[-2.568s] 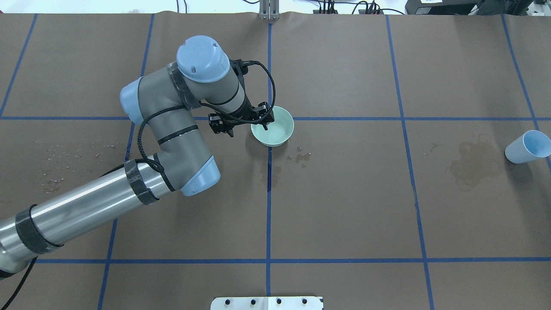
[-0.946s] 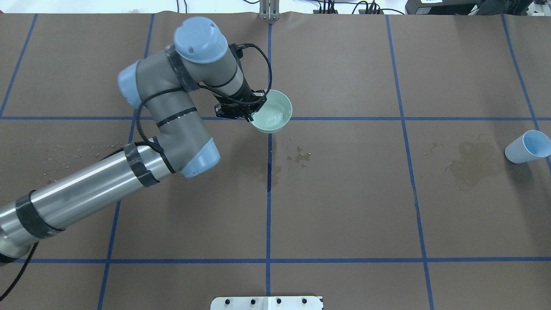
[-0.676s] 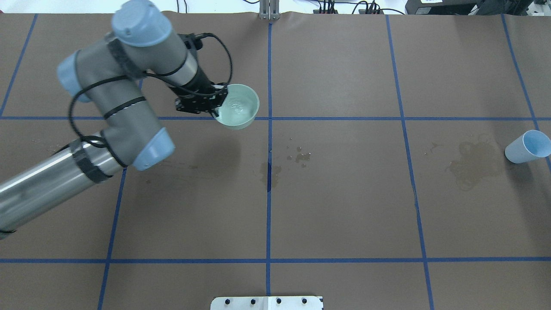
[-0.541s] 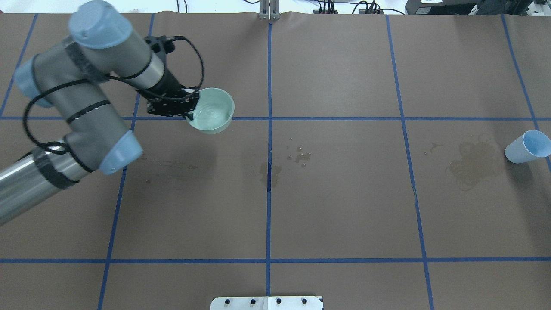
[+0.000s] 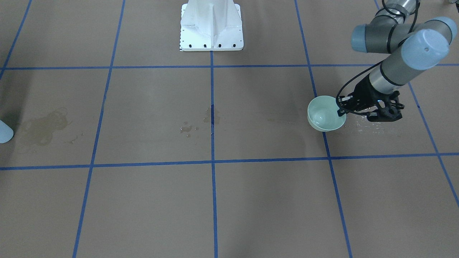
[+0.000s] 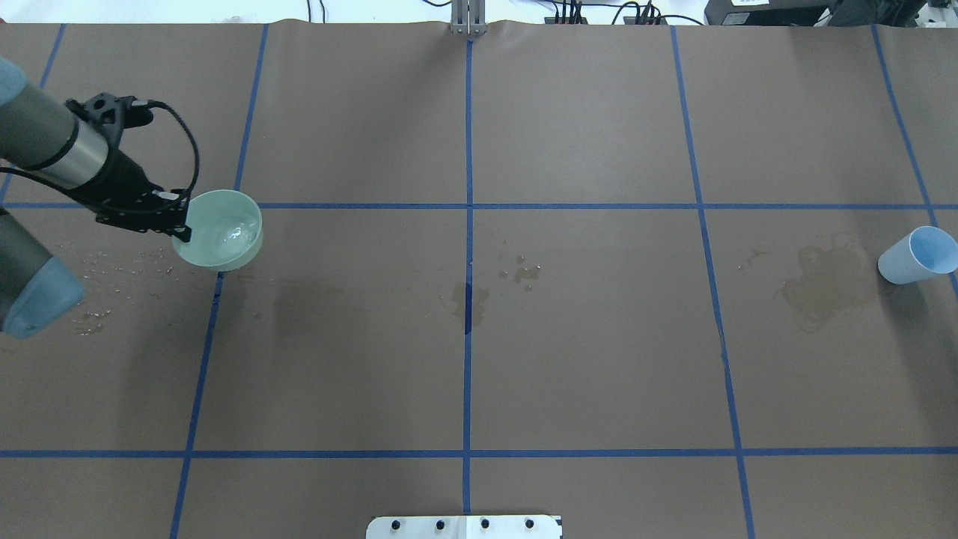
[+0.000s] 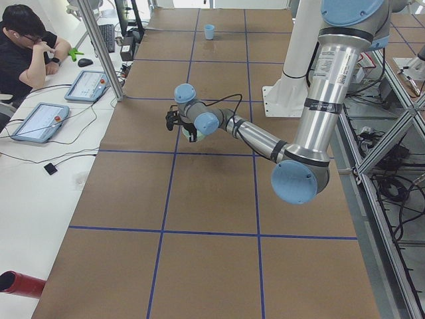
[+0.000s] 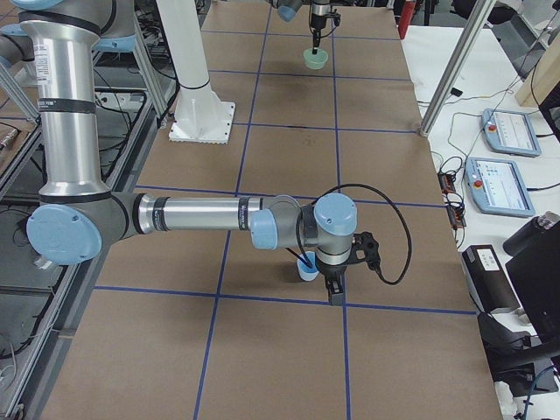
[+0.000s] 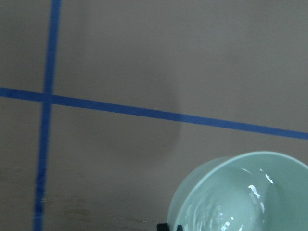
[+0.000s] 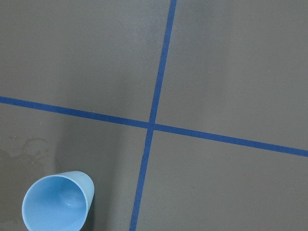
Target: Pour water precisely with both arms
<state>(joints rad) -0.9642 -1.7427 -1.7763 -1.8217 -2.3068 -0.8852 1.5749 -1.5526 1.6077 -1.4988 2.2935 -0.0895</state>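
Observation:
The robot's left gripper should set the pale green bowl down on the table [image 5: 342, 91] next to the blue line, just on the robot's side of the droplets.
My left gripper [image 6: 182, 228] is shut on the near rim of a pale green bowl [image 6: 218, 241] and holds it a little above the table at the far left. Water [image 6: 233, 233] glints and ripples inside the bowl. In the front view the bowl [image 5: 325, 117] and the left gripper [image 5: 340, 109] are at the right. The left wrist view shows the bowl [image 9: 236, 197] with glossy water. A light-blue cup [image 6: 917, 256] stands at the far right. My right gripper [image 8: 333, 290] hangs just beside the cup [image 8: 306, 270]; I cannot tell if it is open or shut. The right wrist view shows the cup [image 10: 57, 204] from above.
A wet patch [image 6: 822, 286] lies left of the cup. Droplets [image 6: 524, 271] and a dark wet spot [image 6: 468, 301] mark the table's middle, and more droplets [image 6: 112, 269] lie under the left arm. The white pedestal [image 5: 211, 25] stands at the robot's side. An operator [image 7: 26, 46] sits beyond the far edge.
My left arm has lifted the bowl from the table's middle and carried it far to the left. The water in it is sloshing. The cup has not moved.

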